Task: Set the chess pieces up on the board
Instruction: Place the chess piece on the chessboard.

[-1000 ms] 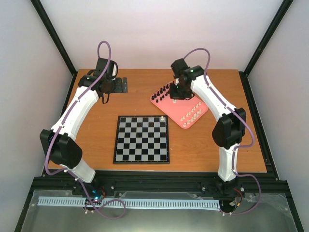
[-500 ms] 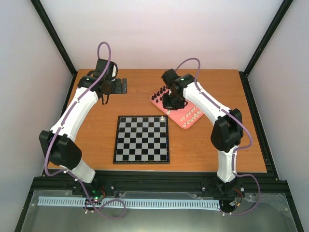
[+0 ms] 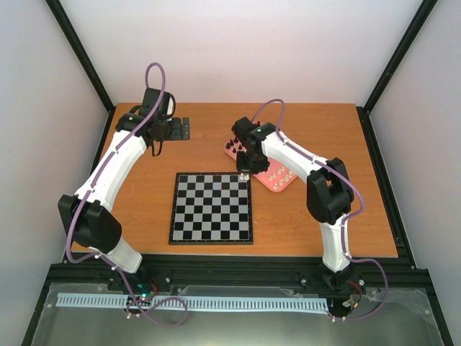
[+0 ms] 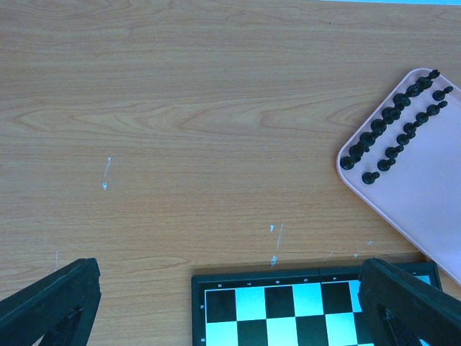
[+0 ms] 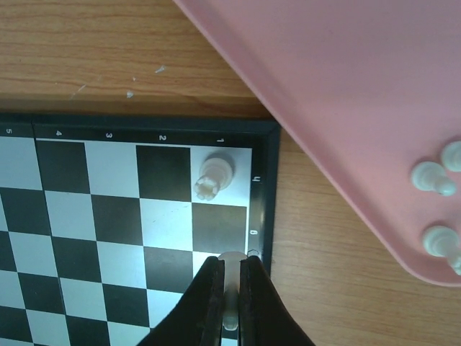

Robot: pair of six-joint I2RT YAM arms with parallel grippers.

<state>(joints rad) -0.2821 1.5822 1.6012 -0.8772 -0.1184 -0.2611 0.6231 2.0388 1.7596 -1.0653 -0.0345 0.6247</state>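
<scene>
Next, my right gripper releases the cream-white piece on the dark edge square (image 3: 243, 185) (image 5: 220, 227) in front of the corner rook.
The board (image 3: 211, 207) lies mid-table, and one cream-white rook (image 5: 213, 178) stands on its far right corner square. My right gripper (image 5: 230, 277) is shut on a cream-white piece (image 5: 231, 261) just above the board's right edge, two squares from the rook. From above, that gripper (image 3: 245, 171) hangs over the board's far right corner. The pink tray (image 3: 282, 184) holds rows of black pieces (image 4: 392, 126) and white pieces (image 5: 432, 176). My left gripper (image 4: 230, 310) is open and empty, high over the wood behind the board (image 4: 288, 303).
The tray (image 5: 346, 86) lies close to the board's far right corner (image 5: 268, 130). Dark frame rails edge the table.
My right arm has swung from above the tray to the left and nearer, carrying the white piece to the board's far right corner. The left arm has stayed put.
</scene>
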